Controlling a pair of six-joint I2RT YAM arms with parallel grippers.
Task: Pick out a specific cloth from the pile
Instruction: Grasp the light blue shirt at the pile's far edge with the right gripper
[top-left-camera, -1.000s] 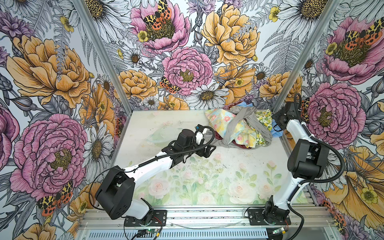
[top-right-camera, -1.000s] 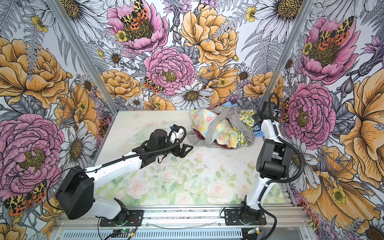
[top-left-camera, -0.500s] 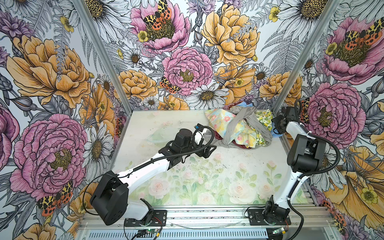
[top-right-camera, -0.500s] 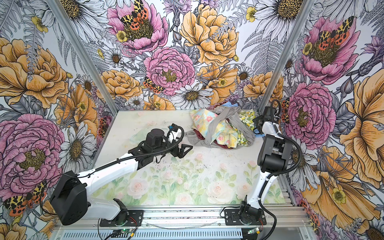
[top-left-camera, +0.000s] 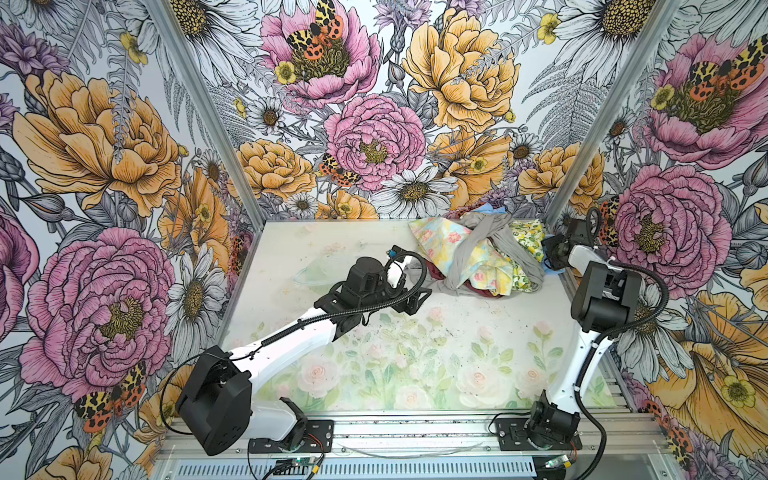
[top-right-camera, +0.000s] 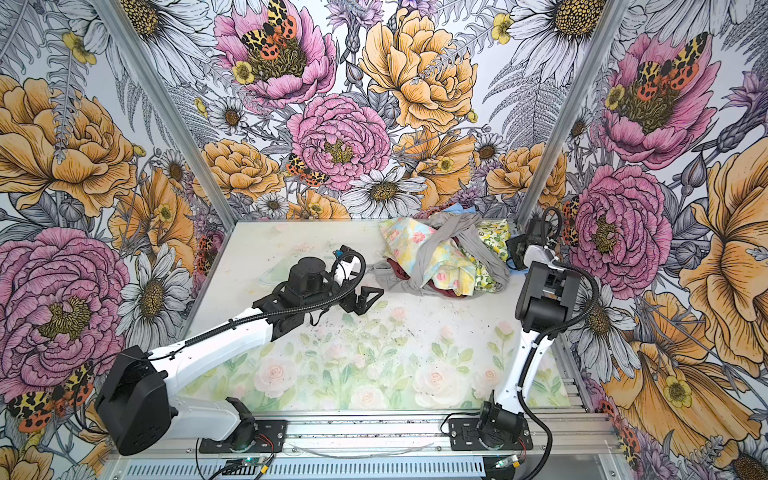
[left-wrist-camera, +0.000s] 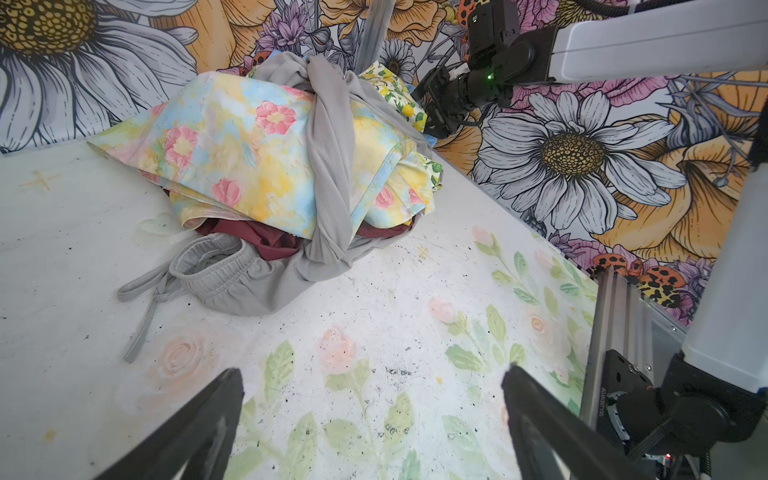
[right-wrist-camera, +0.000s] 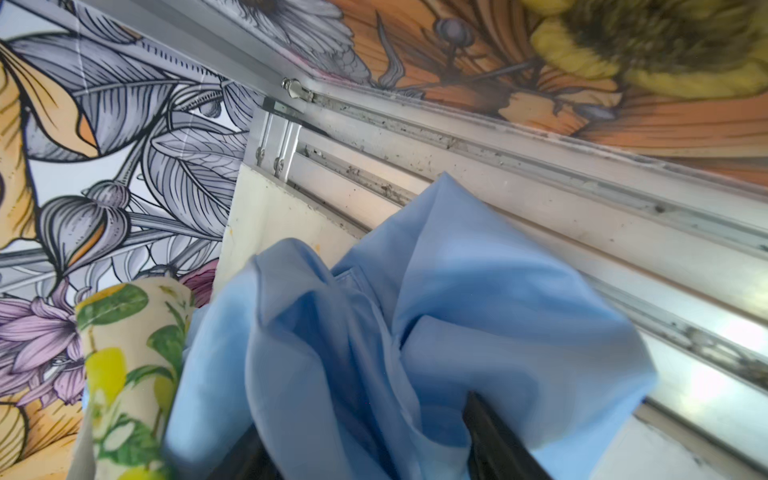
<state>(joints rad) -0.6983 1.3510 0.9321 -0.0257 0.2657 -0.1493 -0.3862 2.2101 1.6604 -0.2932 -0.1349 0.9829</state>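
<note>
The sky-blue cloth (top-left-camera: 489, 208) (left-wrist-camera: 280, 57), once my right gripper has lifted it above the pile, is next for my left gripper, which should go there and close.
The pile (top-left-camera: 465, 253) (top-right-camera: 440, 266) lies at the back right of the table: pastel floral fabric (left-wrist-camera: 232, 158), a grey garment (left-wrist-camera: 328, 166), lemon print (right-wrist-camera: 124, 353) and maroon pieces. The cloth (right-wrist-camera: 415, 311), plain sky blue, peeks out behind the pile (top-left-camera: 496, 208) and at its right edge. My right gripper (top-left-camera: 549, 254) (right-wrist-camera: 361, 415) is low at that right edge, its fingers apart with loose folds of the cloth bunched between them. My left gripper (top-left-camera: 415, 297) (left-wrist-camera: 372, 374) hovers wide open and empty in front of the pile's left side.
The right wall's aluminium rail (right-wrist-camera: 540, 174) runs close behind the right gripper. A grey waistband with drawstrings (left-wrist-camera: 208, 266) trails from the pile toward the left gripper. The table (top-left-camera: 415, 353) has a faded flower print. Both arm bases sit at the front edge.
The right gripper has dropped lower at the pile's right edge and its jaws have narrowed around the blue fabric. The left arm has barely shifted and stays wide open.
</note>
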